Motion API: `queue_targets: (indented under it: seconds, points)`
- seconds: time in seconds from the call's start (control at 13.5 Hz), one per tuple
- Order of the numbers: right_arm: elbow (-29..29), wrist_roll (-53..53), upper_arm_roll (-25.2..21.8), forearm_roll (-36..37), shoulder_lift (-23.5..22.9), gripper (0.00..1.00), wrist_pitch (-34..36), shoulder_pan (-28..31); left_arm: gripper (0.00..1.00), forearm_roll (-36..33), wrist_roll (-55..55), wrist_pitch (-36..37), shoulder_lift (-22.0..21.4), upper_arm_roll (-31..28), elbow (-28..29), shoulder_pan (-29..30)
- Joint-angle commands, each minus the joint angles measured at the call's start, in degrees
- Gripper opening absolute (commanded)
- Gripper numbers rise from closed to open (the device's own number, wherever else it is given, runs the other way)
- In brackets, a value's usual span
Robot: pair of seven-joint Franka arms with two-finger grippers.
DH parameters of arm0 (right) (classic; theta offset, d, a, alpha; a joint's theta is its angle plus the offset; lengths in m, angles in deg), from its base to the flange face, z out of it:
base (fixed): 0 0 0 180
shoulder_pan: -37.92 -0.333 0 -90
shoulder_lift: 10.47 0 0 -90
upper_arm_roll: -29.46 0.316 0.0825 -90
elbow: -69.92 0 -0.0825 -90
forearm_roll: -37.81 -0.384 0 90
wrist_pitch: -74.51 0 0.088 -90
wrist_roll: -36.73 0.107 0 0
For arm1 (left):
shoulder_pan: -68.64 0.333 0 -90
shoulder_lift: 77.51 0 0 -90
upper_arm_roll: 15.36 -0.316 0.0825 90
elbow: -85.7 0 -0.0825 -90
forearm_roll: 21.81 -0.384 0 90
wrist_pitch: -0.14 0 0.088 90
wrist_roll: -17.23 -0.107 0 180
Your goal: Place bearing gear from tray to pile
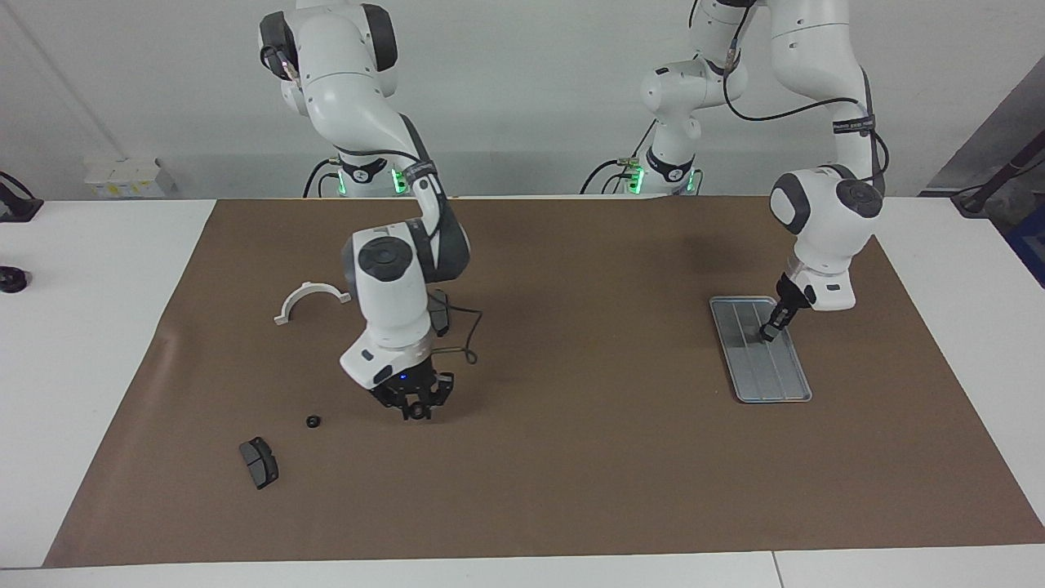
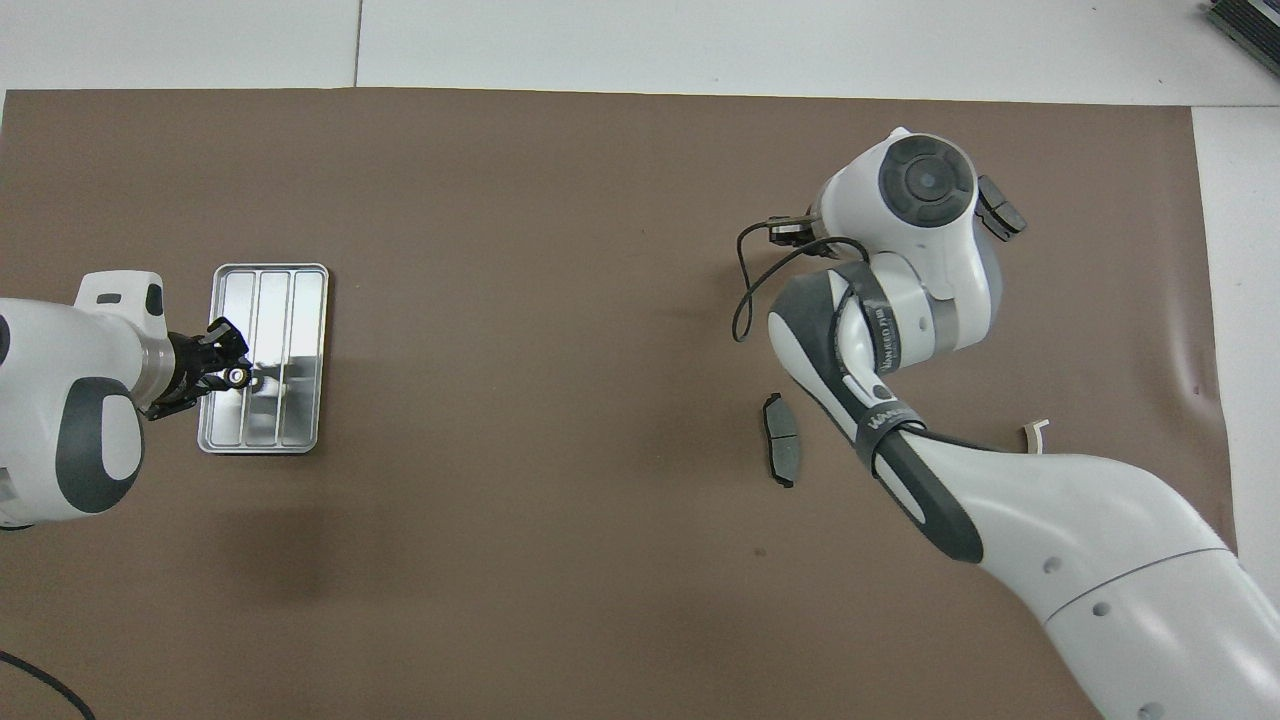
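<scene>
Next, I let go of the bearing gear with my left gripper on the brown mat, on the tray's side of the cable loop (image 2: 630, 319).
The silver-grey tray (image 1: 767, 371) (image 2: 300, 330) lies on the brown mat at the left arm's end. My left gripper (image 1: 770, 332) (image 2: 237, 377) is down at the tray's floor. A small round dark thing shows at its tip; I cannot tell whether it is the bearing gear. The pile lies at the right arm's end: a white half-ring bracket (image 1: 310, 296), a brake pad (image 1: 259, 462) (image 2: 1000, 208), a second brake pad (image 1: 441, 312) (image 2: 780, 440) and a small black gear (image 1: 312, 421). My right gripper (image 1: 417, 406) hangs open and empty just above the mat beside that gear.
The brown mat (image 1: 571, 457) covers most of the white table. A black cable (image 1: 467, 335) loops off the right wrist. A small black object (image 1: 12, 279) sits on the white table at the right arm's end.
</scene>
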Motion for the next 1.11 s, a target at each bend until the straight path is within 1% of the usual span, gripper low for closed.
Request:
queue_targets:
  seconds: [0.0, 0.15, 0.3, 0.45, 0.52, 0.59, 0.67, 0.74, 0.82, 0.89, 0.96, 1.04]
  points:
    - [1.45, -2.56, 1.1, 0.21, 0.99, 0.0, 2.16, 5.16, 0.0, -1.4, -0.28, 10.61, 0.08, -0.22, -10.09, -4.22]
    - [1.89, -2.92, 1.1, -0.14, 1.52, 0.0, 6.03, 8.15, 0.0, -2.19, -0.02, 11.16, 0.52, -0.22, -13.27, -9.57]
    - [4.08, -2.22, 1.1, -0.76, 2.57, 0.0, 7.0, 10.01, 0.0, -1.94, 0.51, 9.15, 0.7, 0.05, -13.55, -14.58]
    - [5.05, -1.26, 1.1, -2.51, 3.36, 0.0, 9.72, 11.07, 0.0, -1.41, 2.16, 4.94, 2.01, 0.05, -13.46, -20.64]
    - [5.75, -0.64, 1.1, -2.69, 3.71, 0.0, 10.95, 11.07, 0.0, -1.32, 6.53, 2.14, 3.15, 0.14, -13.63, -23.54]
    - [7.32, 0.84, 1.1, -2.69, 4.59, 0.0, 11.57, 10.9, 0.0, -1.4, 11.27, -1.72, 5.86, 0.22, -14.51, -27.14]
    - [9.08, 2.86, 1.1, -2.69, 5.29, 0.0, 11.84, 10.2, 0.0, -1.41, 15.58, -4.45, 9.63, 0.05, -17.04, -31.09]
    - [11.01, 4.1, 1.1, -2.69, 6.17, 0.0, 11.84, 9.76, 0.0, -1.49, 18.93, -5.35, 14.19, 0.05, -21.41, -33.39]
    - [12.6, 5.07, 1.1, -2.69, 6.61, 0.0, 11.84, 8.71, 0.0, -1.32, 20.71, -5.88, 17.28, 0.22, -25.11, -34.63]
    - [13.92, 5.95, 1.1, -2.69, 7.31, 0.0, 11.76, 8.52, 0.0, -0.62, 22.29, -8.5, 19.66, 0.31, -26.45, -35.52]
    - [14.8, 7.17, 1.1, -2.6, 7.58, 0.03, 11.76, 8.35, 0.0, -0.01, 22.57, -12.53, 20.82, 0.31, -26.47, -37.09]
    - [15.42, 7.88, 1.1, -2.6, 7.76, 0.07, 11.76, 8.26, 0.0, 0.35, 22.57, -13.7, 20.91, 0.31, -25.95, -38.06]
